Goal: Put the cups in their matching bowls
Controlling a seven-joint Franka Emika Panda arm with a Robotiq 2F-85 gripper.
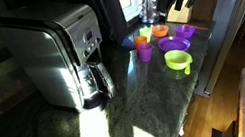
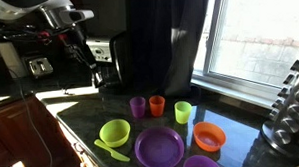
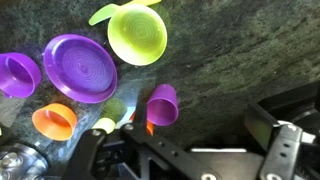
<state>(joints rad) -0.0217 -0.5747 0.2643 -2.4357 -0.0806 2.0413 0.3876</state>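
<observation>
My gripper needs to go to the purple cup next and close on the cup's rim (image 1: 148, 45) (image 3: 150, 103), on the side toward the flat purple plate.
Three cups stand in a row in an exterior view: purple cup (image 2: 137, 107), orange cup (image 2: 157, 105), yellow-green cup (image 2: 183, 112). In front of them lie the lime green bowl (image 2: 114, 133), the orange bowl (image 2: 209, 136) and the purple bowl (image 2: 200, 165). My gripper (image 2: 89, 64) hangs high, away from them. In the wrist view my gripper (image 3: 198, 124) is open and empty, above bare counter. The purple cup (image 3: 162, 104) sits just beyond one finger. The orange cup (image 3: 150, 127) is mostly hidden behind it. The purple bowl (image 3: 18, 75), orange bowl (image 3: 55, 121) and green bowl (image 3: 138, 35) lie further off.
A flat purple plate (image 2: 159, 148) lies among the bowls, with a green spoon-like piece (image 2: 112, 150) beside the green bowl. A steel coffee maker (image 1: 59, 54) stands on the counter, and a knife block (image 1: 181, 7) stands by the window. The counter edge (image 1: 210, 73) drops off past the green bowl.
</observation>
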